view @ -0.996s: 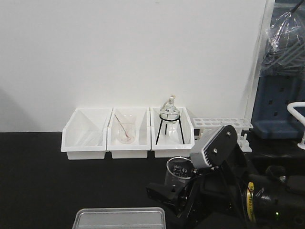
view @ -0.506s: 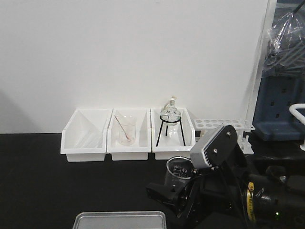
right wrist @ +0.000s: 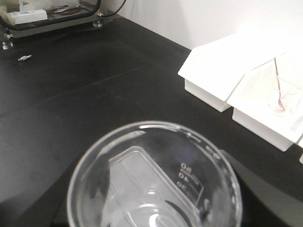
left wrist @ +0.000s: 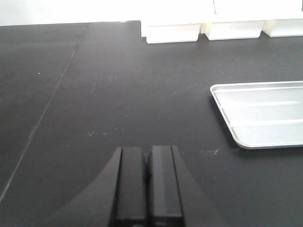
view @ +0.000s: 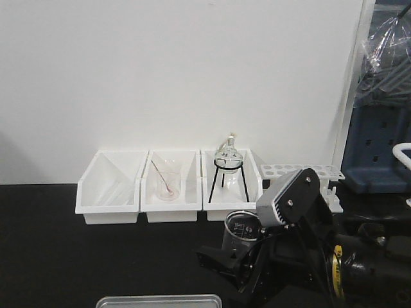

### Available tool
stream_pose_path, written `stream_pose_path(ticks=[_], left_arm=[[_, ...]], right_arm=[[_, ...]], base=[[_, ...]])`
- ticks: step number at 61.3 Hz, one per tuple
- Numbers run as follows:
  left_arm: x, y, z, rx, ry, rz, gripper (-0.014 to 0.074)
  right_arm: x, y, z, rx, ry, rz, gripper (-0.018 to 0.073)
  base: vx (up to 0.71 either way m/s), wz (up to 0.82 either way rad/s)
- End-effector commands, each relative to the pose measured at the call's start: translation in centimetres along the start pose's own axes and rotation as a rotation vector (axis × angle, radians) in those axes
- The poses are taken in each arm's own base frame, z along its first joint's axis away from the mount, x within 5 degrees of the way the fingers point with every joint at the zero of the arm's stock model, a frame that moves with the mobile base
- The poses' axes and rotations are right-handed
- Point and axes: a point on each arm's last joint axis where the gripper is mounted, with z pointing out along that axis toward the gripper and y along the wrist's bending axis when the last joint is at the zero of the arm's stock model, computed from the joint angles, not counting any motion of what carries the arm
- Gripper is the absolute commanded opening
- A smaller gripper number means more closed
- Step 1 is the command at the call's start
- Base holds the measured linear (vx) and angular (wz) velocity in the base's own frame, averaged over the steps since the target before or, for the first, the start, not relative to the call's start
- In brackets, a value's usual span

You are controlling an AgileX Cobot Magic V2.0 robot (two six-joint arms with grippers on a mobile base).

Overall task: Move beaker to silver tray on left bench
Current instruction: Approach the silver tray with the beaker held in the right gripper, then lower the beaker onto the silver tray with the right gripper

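The beaker, now hanging above the black bench, will be released by my right gripper on the silver tray, about midway (view: 169,303) between the tray's side edges.
The beaker (view: 240,231), clear glass with white marks, hangs above the black left bench (view: 58,250) with my right gripper (view: 234,256) shut on it. From the right wrist view I look down into the beaker (right wrist: 156,184), and it fills the lower frame. The silver tray (view: 159,300) lies on the bench at the bottom edge, to the left of and below the beaker. It also lies at the right in the left wrist view as the silver tray (left wrist: 265,113). My left gripper (left wrist: 147,151) is shut and empty, low over the bare bench (left wrist: 94,94), left of the tray.
Three white bins (view: 109,189) stand against the back wall. The middle one holds a beaker with a reddish rod (view: 167,183), the right one a flask on a black wire stand (view: 228,160). A white tube rack (view: 302,173) stands right of them.
The bins have drifted left in the front view and the silver tray has slid lower toward the frame's edge. The right arm and beaker keep their place in the frame.
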Motion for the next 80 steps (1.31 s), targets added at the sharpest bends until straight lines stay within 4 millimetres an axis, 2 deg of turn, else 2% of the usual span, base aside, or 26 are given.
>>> stream_pose_path(ticks=[1,22,28,42,60,72,80], left_arm=[[-0.1,0.0,0.2,0.003,-0.067,-0.007,0.0001],[-0.1,0.0,0.2,0.003,-0.067,-0.007,0.0001],[-0.1,0.0,0.2,0.003,-0.067,-0.007,0.0001],[-0.1,0.0,0.2,0.003,-0.067,-0.007,0.0001],[-0.1,0.0,0.2,0.003,-0.067,-0.007,0.0001],[-0.1,0.0,0.2,0.003,-0.067,-0.007,0.0001],[-0.1,0.0,0.2,0.003,-0.067,-0.007,0.0001]], right_arm=[[-1.9,0.3,-0.8,-0.003,-0.073,0.008,-0.0011],[-1.9,0.3,-0.8,-0.003,-0.073,0.008,-0.0011],[-1.4,-0.2,-0.2,0.019,-0.055,0.029,-0.0011],[1.1,-2.9,3.8,0.114,0.015,0.183,-0.0011],[3.6,-4.8,10.6,-0.036,0.062,0.055,-0.0011],[6.1,-5.3,13.7,-0.128,0.080,0.074,-0.0011],[7.9,-5.8,15.1,-0.117,0.090,0.123,-0.0011]], base=[[0.01,-0.01],[0.00,0.00],[0.00,0.00],[0.00,0.00],[0.00,0.00],[0.00,0.00],[0.00,0.00]])
